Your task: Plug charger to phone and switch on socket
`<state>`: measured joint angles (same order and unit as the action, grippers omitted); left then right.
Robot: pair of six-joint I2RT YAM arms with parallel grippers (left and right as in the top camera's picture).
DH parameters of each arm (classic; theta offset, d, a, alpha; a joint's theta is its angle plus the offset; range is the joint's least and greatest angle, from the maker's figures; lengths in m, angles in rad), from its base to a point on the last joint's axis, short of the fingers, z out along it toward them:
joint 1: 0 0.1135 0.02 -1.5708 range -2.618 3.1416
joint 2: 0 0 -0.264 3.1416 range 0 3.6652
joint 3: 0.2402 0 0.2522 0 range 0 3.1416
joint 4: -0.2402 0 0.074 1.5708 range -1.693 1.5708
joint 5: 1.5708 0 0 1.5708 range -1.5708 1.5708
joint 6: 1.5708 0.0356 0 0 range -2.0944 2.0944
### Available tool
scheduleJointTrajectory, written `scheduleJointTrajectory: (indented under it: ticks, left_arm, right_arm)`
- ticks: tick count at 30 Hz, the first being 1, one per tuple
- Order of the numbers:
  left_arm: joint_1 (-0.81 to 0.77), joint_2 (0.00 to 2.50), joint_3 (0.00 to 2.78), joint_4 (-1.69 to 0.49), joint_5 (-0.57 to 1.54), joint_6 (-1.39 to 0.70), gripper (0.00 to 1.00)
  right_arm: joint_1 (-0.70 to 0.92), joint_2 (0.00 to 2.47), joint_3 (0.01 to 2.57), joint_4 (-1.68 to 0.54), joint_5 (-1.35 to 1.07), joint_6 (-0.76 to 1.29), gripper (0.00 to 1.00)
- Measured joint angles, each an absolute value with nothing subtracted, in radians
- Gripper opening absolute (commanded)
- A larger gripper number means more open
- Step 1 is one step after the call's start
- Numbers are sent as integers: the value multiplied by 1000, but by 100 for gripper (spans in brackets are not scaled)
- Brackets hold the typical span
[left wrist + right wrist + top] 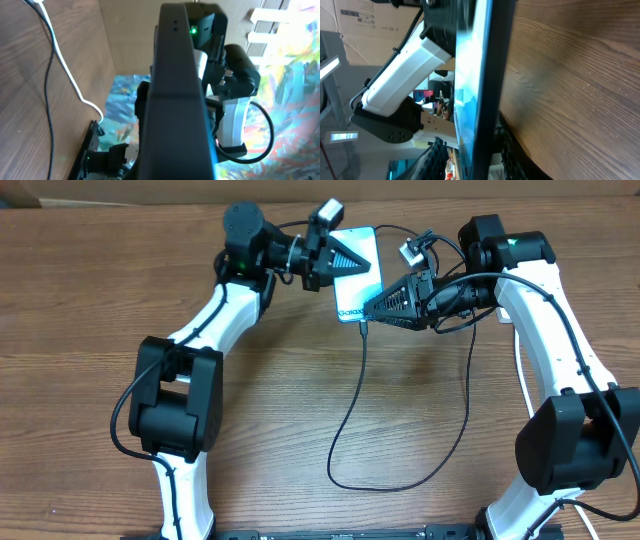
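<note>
Next, my left gripper lowers the phone and lets go of it on the bare table point(325, 311) well below where its fingers are now, next to the black cable.
The phone point(358, 280) has a light blue-white screen and is held off the table at the back centre. My left gripper point(340, 262) is shut on its upper part, and the phone's dark edge point(175, 100) fills the left wrist view. My right gripper point(372, 308) is partly open around the phone's lower right corner. In the right wrist view its fingers point(475, 160) sit on either side of the edge-on phone point(490, 75). The charger's thin black cable point(345, 420) ends at the phone's bottom edge point(362, 326), where its tip is hidden. The socket is out of view.
The black cable loops across the table's middle toward the front, then runs back up to the right. A thick white cord point(520, 350) runs beside the right arm and also shows in the left wrist view point(65, 65). Cardboard boxes stand beyond the table.
</note>
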<state>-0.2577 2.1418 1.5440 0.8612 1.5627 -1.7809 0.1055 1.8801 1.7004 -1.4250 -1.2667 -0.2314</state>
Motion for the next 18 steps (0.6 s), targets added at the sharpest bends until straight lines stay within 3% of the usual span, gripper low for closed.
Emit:
scheduleJointTrajectory:
  ticks: [12, 18]
  left_arm:
    - [-128, 2142, 1544, 857, 1561, -1755, 4]
    - [-123, 2142, 1544, 775, 1563, -1658, 4]
  right_arm:
    - [105, 1880, 1700, -1409, -1267, -233, 59]
    - [75, 1880, 1701, -1369, -1222, -227, 81]
